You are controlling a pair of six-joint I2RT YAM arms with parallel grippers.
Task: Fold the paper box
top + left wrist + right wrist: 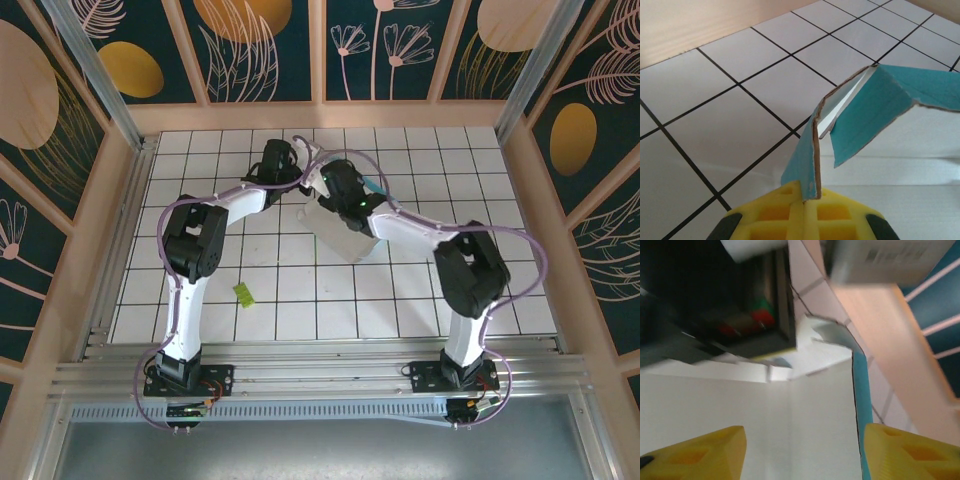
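Observation:
The box's white inner panel has my right gripper reaching over it and crowding my left gripper, so next my right gripper backs off and grips the box's teal edge [373,186] from the box's outer side.
The paper box [338,234] stands partly opened near the middle of the tiled floor, white inside and teal outside. In the left wrist view, a teal flap [875,107] with a raw card edge rises from the box, and my left gripper [805,202] is shut on that flap's lower edge, its yellow pads pressed together. My right gripper [802,452] is open, its yellow fingertips [700,450] wide apart around the white inner panel [805,410], with the box's teal edge [862,390] beside the right finger. Seen from above, both grippers meet over the box's far end.
A small yellow-green scrap [243,293] lies on the tiles near the left arm. Wooden walls [320,115] ring the white tiled floor [450,170]. The dark body of the left arm [715,295] is close beside the right gripper.

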